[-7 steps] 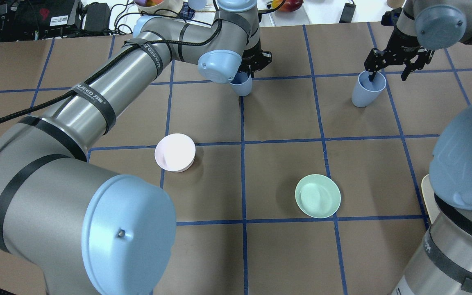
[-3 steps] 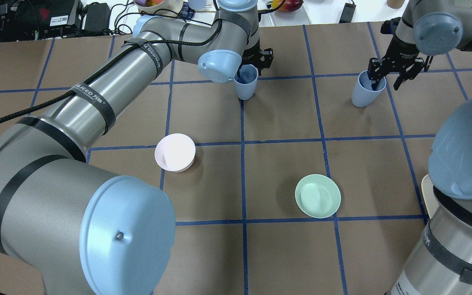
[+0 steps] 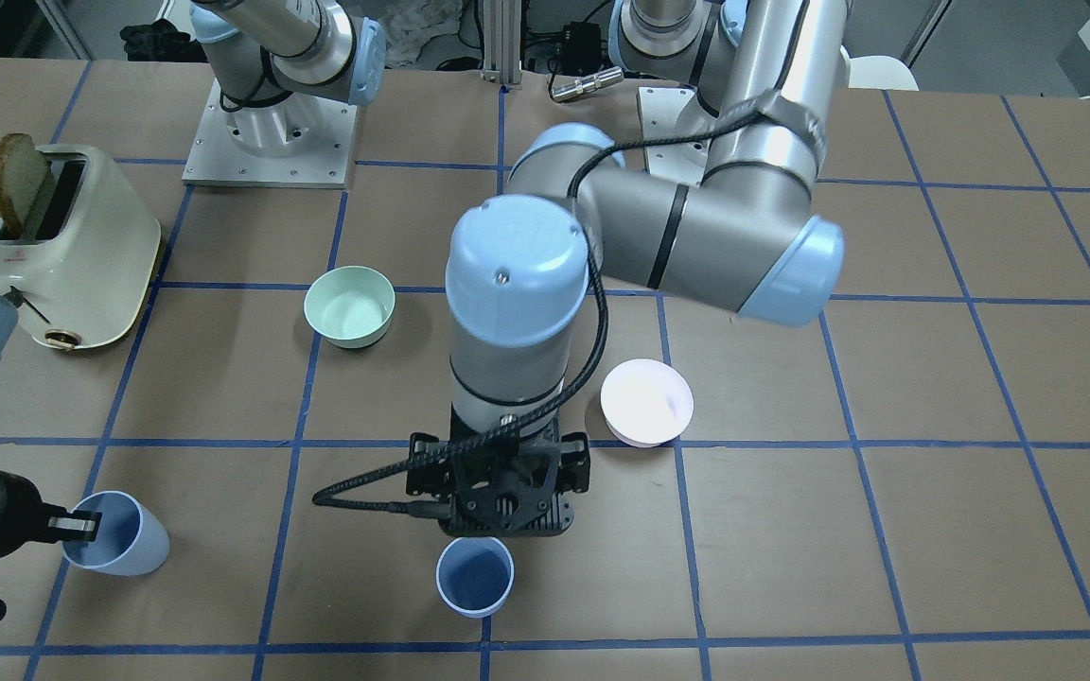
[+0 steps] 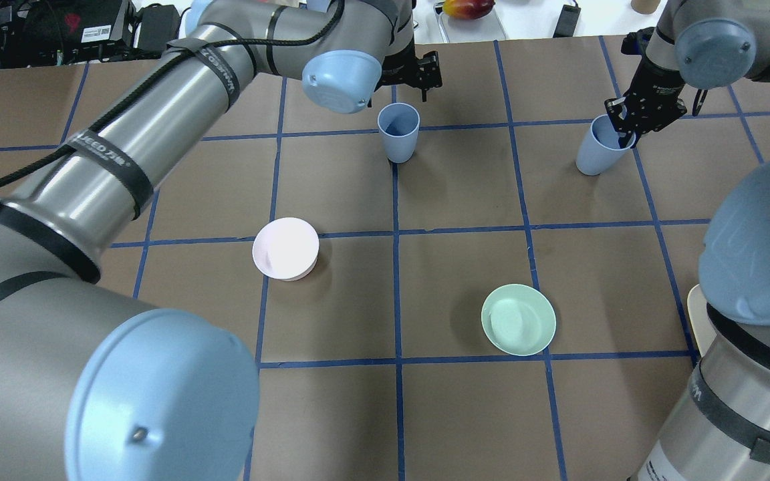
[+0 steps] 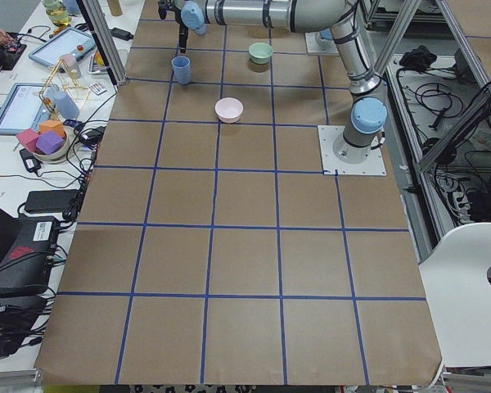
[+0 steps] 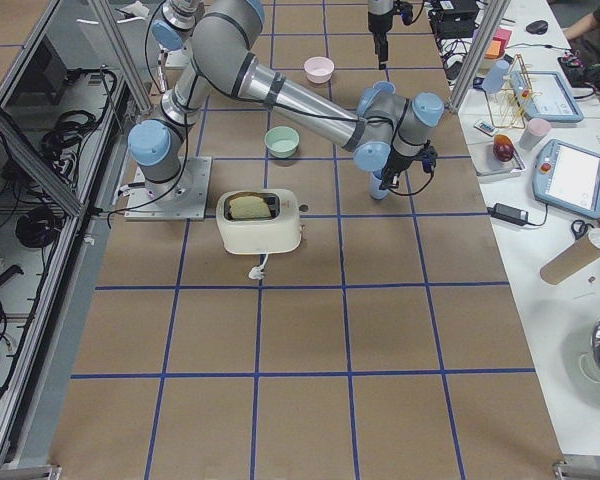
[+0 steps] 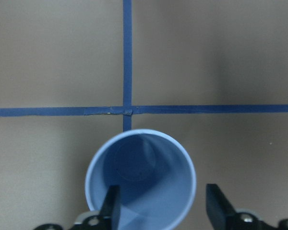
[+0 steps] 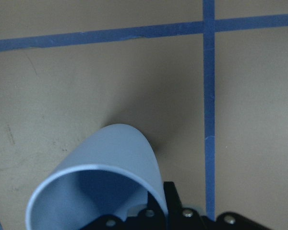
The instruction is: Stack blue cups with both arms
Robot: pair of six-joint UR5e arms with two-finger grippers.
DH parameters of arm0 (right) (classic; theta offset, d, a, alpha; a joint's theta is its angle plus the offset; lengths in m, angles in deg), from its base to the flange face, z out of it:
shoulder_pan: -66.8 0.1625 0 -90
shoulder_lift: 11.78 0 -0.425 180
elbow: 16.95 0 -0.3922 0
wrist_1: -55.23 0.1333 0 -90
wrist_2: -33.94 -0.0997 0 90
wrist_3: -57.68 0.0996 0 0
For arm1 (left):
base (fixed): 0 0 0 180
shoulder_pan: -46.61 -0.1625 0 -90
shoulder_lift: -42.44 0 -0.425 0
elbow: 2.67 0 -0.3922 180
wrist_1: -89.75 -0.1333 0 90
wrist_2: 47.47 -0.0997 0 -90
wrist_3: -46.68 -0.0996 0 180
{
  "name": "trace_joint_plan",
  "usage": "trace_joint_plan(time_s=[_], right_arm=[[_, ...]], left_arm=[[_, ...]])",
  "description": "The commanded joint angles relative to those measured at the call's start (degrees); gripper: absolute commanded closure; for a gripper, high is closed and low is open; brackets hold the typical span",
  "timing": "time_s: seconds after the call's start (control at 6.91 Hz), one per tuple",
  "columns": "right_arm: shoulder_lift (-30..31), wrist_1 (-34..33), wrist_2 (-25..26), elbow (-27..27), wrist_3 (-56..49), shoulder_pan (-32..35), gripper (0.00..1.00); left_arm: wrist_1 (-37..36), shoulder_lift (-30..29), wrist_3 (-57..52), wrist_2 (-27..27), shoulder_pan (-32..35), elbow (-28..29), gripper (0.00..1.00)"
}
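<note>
My right gripper holds the second blue cup. It will release that cup inside the upright blue cup [image 3: 474, 574] on the blue grid line.
One blue cup [image 4: 398, 131] stands upright and free on a blue grid line; it also shows in the front view [image 3: 475, 575] and the left wrist view [image 7: 140, 179]. My left gripper [image 4: 417, 72] is open and empty just above and behind it, its fingers [image 7: 113, 208] hanging over the rim. The second blue cup [image 4: 597, 148] leans at the far right. My right gripper [image 4: 625, 132] is shut on its rim, one finger inside the cup; this shows in the right wrist view [image 8: 101, 191] and the front view [image 3: 119, 546].
A pale pink bowl [image 4: 285, 248] and a mint-green bowl [image 4: 518, 319] sit nearer the robot. A cream toaster [image 3: 62, 246] with toast stands on the right arm's side. Operators' clutter lies beyond the far table edge.
My left gripper let go of its cup, which now stands upright, and drew up and back. My right gripper closed on the rim of the right cup.
</note>
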Motion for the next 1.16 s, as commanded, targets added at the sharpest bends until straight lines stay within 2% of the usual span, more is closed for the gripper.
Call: trace_joint_plan(time_s=[0.0,0.14,0.29,0.58,0.72,1.01], right_arm=[[2.23,3.38,-0.17,-2.70,0.37,0.55,1.00],[2.94,5.93,-1.30,-4.02,1.85,1.17,1.00],[5.73,9.96,-4.10,-5.86,7.52,3.61,1.00],[6.46,13.07,-4.83,-10.59,24.56,12.99,1.00],[5.85,13.34,-7.18,-12.97,31.85,15.82,1.00],[5.58,13.78,-8.61,-13.26,41.87,21.36,1.00]], left_arm=[[14.20,11.46,-0.61,-0.16,-3.88,-1.06,0.00],[18.26,16.73,-6.97,-0.16,-5.29,-3.68,0.00],[19.08,21.48,-7.90,-0.16,-6.70,-9.10,0.00],[12.98,29.41,-9.21,0.11,-9.51,-22.28,0.00],[8.33,31.10,-11.84,0.02,-10.83,-25.74,0.00],[8.10,31.46,-17.13,-0.07,-14.33,-25.34,0.00]])
